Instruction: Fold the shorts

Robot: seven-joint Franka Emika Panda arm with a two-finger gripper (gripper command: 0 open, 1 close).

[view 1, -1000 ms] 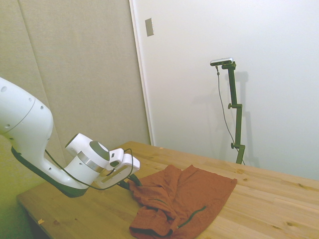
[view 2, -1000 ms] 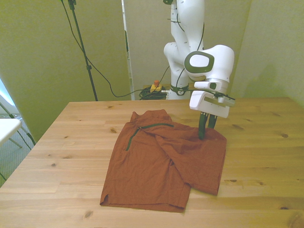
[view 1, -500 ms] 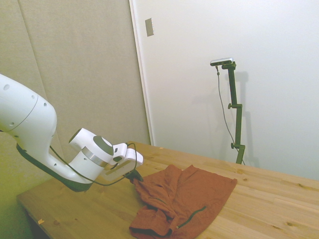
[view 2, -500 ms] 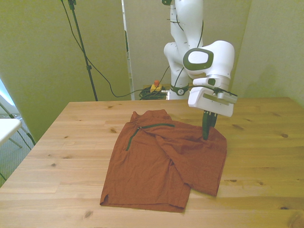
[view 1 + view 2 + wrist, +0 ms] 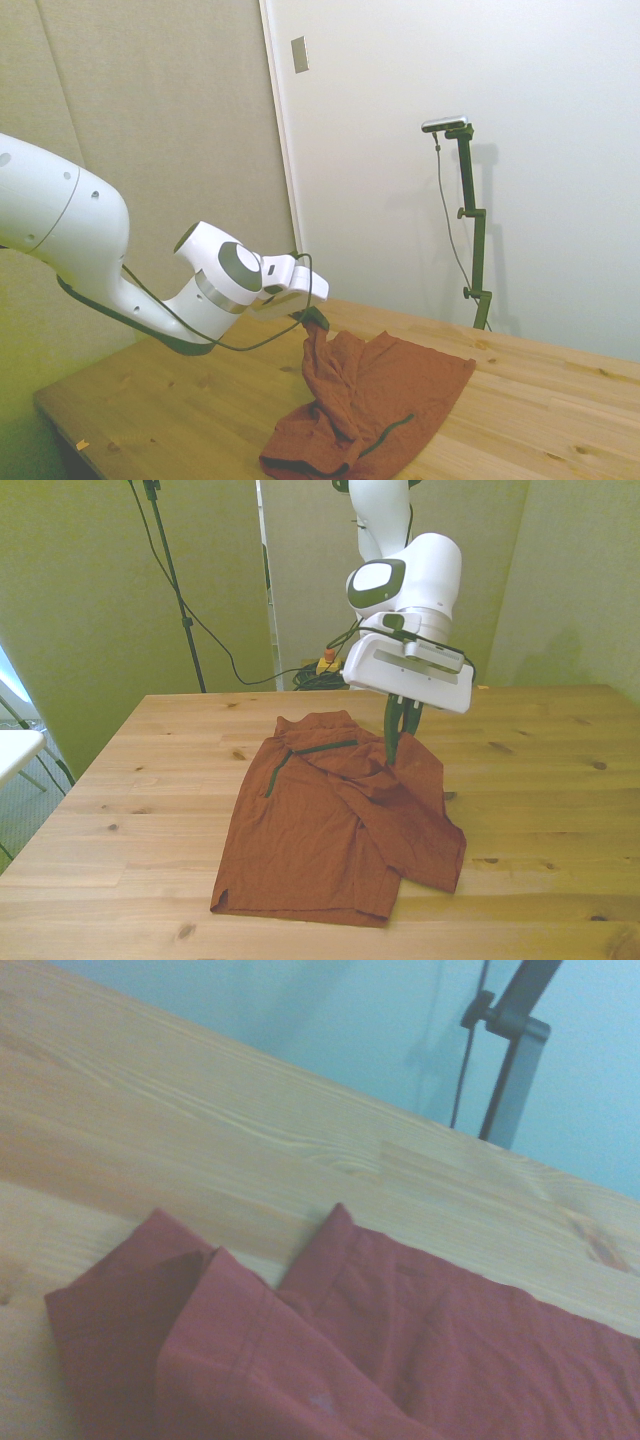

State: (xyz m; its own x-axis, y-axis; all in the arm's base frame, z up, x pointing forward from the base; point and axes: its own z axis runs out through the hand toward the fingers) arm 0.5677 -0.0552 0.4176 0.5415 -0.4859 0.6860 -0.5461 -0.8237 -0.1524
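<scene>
The raised cloth, now hanging above the table, will be let go by my gripper on the shorts' opposite side edge [image 5: 245,802], just past the lower end of the dark zipper.
The rust-red shorts [image 5: 330,830] lie spread on the wooden table [image 5: 540,810], two dark zippers [image 5: 322,747] showing near the far edge. My gripper [image 5: 392,748] is shut on the shorts' edge at the front view's right and holds it raised above the table, so the cloth hangs down from the fingers in a peak. In the side view the gripper [image 5: 316,323] stands above the table with the shorts [image 5: 375,410] draped beneath it. The wrist view shows red fabric [image 5: 400,1340] with a fold, over bare wood.
Cables and a small red-and-yellow object [image 5: 326,664] lie on the robot's stand behind the table. A thin dark stand [image 5: 175,580] rises at the front view's left, beyond the table.
The gripper has risen and moved toward the front view's left, carrying the shorts' right edge up and inward. The cloth on that side has lifted off the table.
</scene>
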